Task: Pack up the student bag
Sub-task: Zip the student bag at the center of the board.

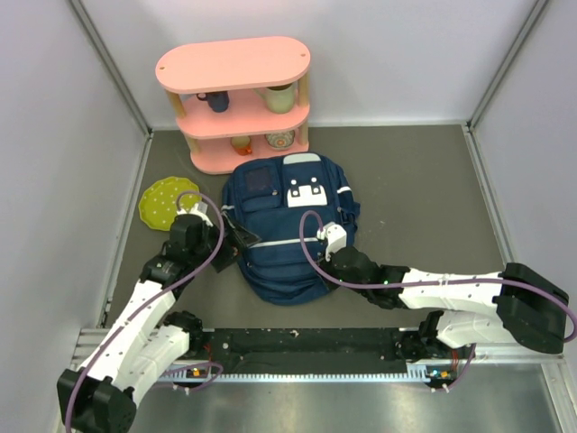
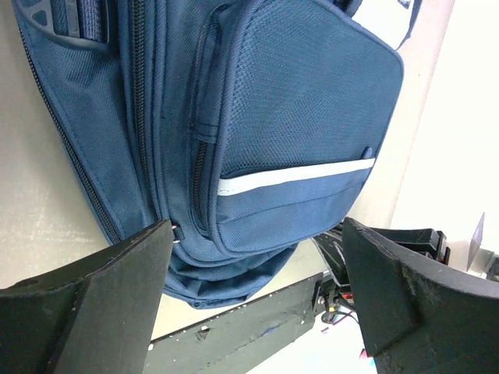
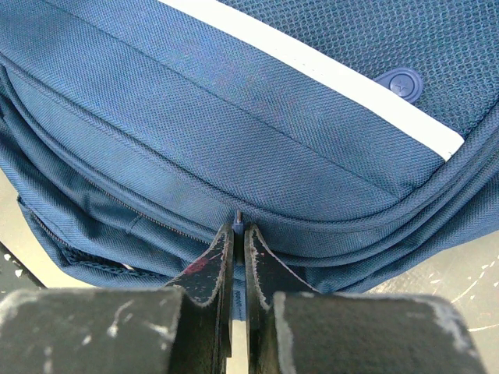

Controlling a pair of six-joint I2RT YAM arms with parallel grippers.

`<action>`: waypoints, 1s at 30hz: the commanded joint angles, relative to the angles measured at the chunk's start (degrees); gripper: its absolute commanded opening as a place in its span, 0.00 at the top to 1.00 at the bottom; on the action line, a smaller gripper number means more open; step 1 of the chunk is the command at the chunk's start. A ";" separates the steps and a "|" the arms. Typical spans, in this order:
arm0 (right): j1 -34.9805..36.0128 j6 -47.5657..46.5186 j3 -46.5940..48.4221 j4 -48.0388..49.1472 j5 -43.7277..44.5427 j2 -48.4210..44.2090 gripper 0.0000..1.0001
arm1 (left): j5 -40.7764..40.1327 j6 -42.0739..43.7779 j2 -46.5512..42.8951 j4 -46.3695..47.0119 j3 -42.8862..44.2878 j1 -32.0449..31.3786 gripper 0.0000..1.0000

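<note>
The bag slants loose as my right gripper pulls the zipper pull, so my left gripper should pinch the bag's edge (image 2: 217,189) by the white stripe to hold the bag steady.
The student bag (image 1: 293,225), navy blue with a white stripe and a white patch, lies flat in the middle of the table. My right gripper (image 1: 330,240) is at the bag's right lower side. In the right wrist view the gripper (image 3: 238,230) is shut on a small blue zipper pull (image 3: 238,220) at a seam of the bag (image 3: 234,117). At the bag's left side my left gripper (image 1: 236,238) stands open. Its fingers (image 2: 132,273) frame the lower corner of the bag (image 2: 296,117) with nothing held between them.
A pink three-tier shelf (image 1: 234,99) holding cups and bowls stands right behind the bag. A green dotted plate (image 1: 167,200) lies to the bag's left, close to the left arm. A black rail (image 1: 306,343) runs along the near edge. Grey walls enclose the table.
</note>
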 commanded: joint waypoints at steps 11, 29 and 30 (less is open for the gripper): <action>0.11 -0.46 3.33 1.63 1.31 -0.15 1.00 | 1.82 -6.25 6.12 15.24 -4.14 -4.05 0.16; -3.14 -3.01 1.84 -0.13 3.59 -1.02 1.00 | -3.45 5.16 15.36 10.78 0.95 -4.58 1.00; -3.93 -3.27 1.66 -0.30 3.51 -1.63 1.00 | -3.90 6.04 15.36 9.99 1.30 -4.41 1.00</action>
